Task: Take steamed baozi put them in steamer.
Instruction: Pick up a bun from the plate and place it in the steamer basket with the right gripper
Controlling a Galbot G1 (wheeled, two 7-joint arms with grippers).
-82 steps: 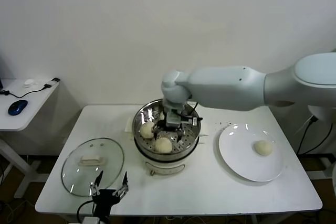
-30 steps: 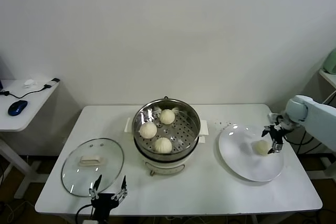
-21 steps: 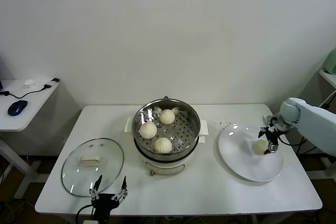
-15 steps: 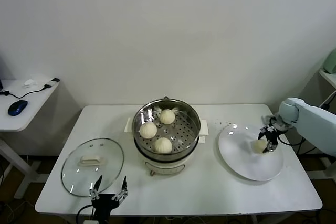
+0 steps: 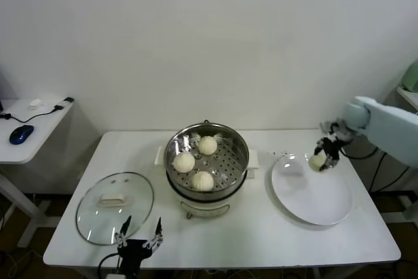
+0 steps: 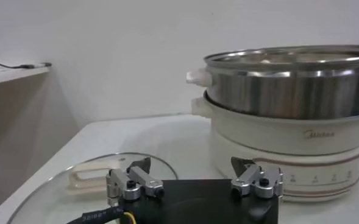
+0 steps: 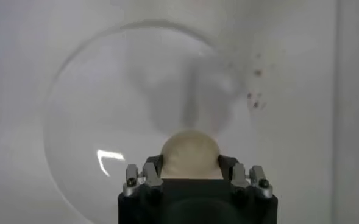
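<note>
My right gripper is headed for the steamer tray's bare patch [image 5: 226, 162] nearest the white plate. It will let go of the baozi there. The baozi still hangs above the plate's far edge.
The steel steamer [image 5: 241, 151] on its cream base stands mid-table; three cream-white steamed baozi [image 5: 203, 180] lie on its perforated tray. A further baozi [image 5: 317, 161] hangs above the far edge of the white plate [image 5: 313, 200], with my right gripper [image 5: 322, 155] shut on it. In the right wrist view that baozi [image 7: 189, 152] sits between the fingers [image 7: 150, 176], the plate [image 7: 106, 115] below it. My left gripper [image 5: 139, 233] is parked open at the table's front edge, near the steamer [image 6: 289, 91] in its wrist view.
A round glass lid [image 5: 115, 207] with a white handle lies at the front left of the table, just behind the left gripper [image 6: 191, 176]. A side desk [image 5: 26, 142] with a blue mouse stands to the left. The wall runs behind the table.
My right gripper closed on the baozi that lay on the plate and lifted it up and toward the plate's far left edge. The left arm stayed put.
</note>
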